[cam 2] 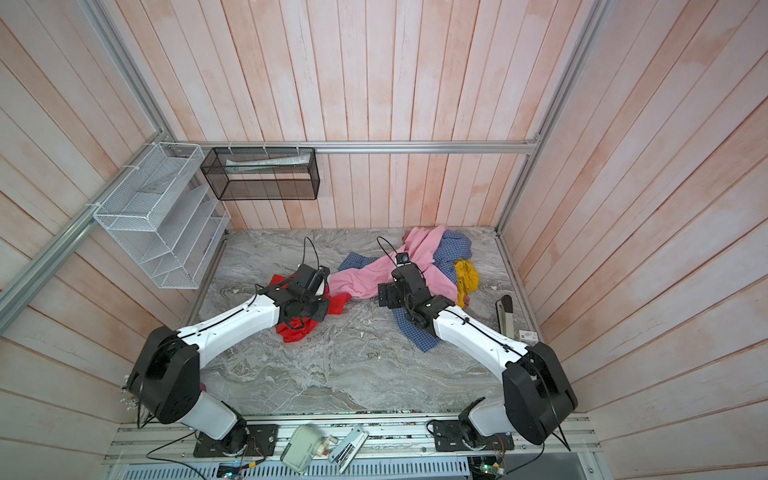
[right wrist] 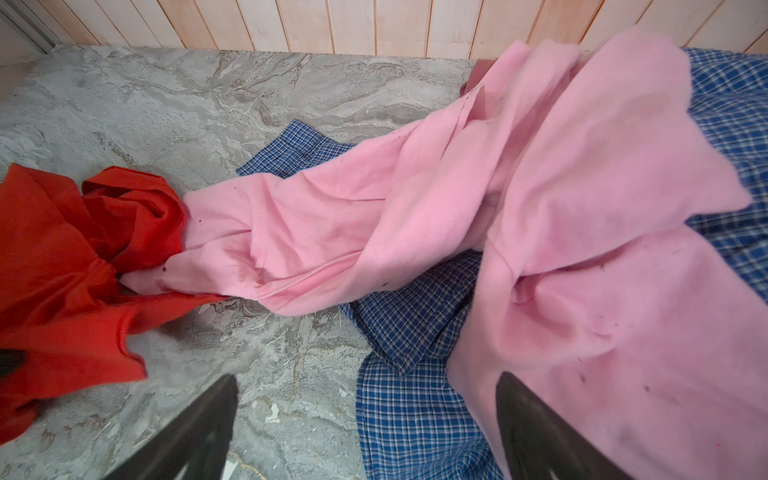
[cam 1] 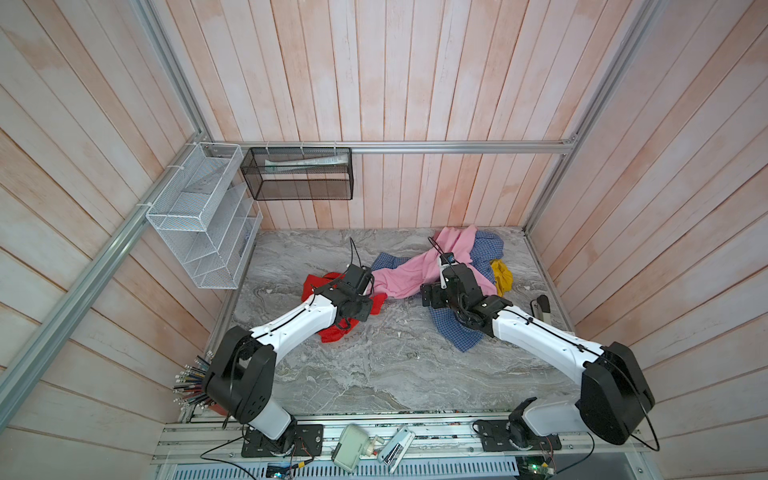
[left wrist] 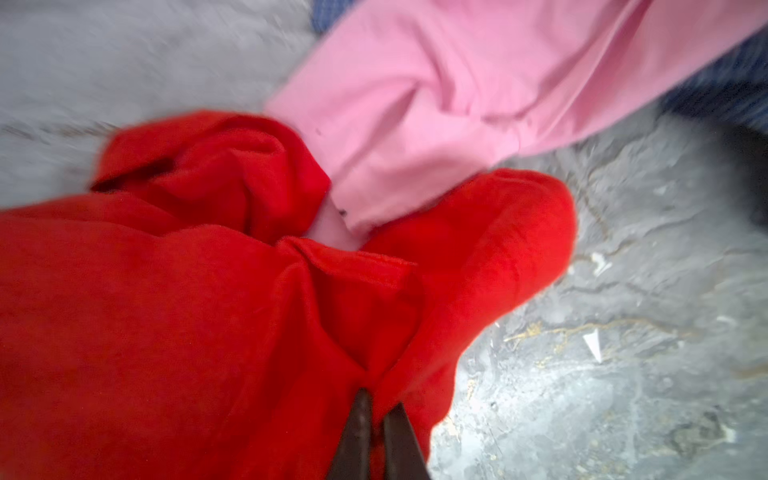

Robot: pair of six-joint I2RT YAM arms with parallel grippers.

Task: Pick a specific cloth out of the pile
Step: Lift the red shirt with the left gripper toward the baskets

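Observation:
I should let go of the red cloth with my left gripper on the marble table (cam 1: pixel 323 289) between the pink sleeve and the wire rack.
The red cloth (left wrist: pixel 166 311) lies crumpled on the marble table left of the pile, seen in both top views (cam 1: pixel 332 330) (cam 2: pixel 291 332). My left gripper (left wrist: pixel 380 401) is shut on a pinched fold of it near its edge. The pile holds a light pink garment (cam 1: pixel 411 274), a blue checked shirt (cam 1: pixel 484 249) and a mustard piece (cam 1: pixel 500 276). A pink sleeve end (right wrist: pixel 216 241) stretches out and touches the red cloth (right wrist: pixel 54 249). My right gripper (right wrist: pixel 368 378) hangs open over the checked shirt (right wrist: pixel 411 407) and the pink garment's edge, holding nothing.
A white wire rack (cam 1: pixel 199 216) and a black mesh basket (cam 1: pixel 299 174) hang at the back left. A cup of pencils (cam 1: pixel 195 382) stands by the left arm's base. A grey tool (cam 1: pixel 542 309) lies at the table's right edge. Wooden walls close three sides.

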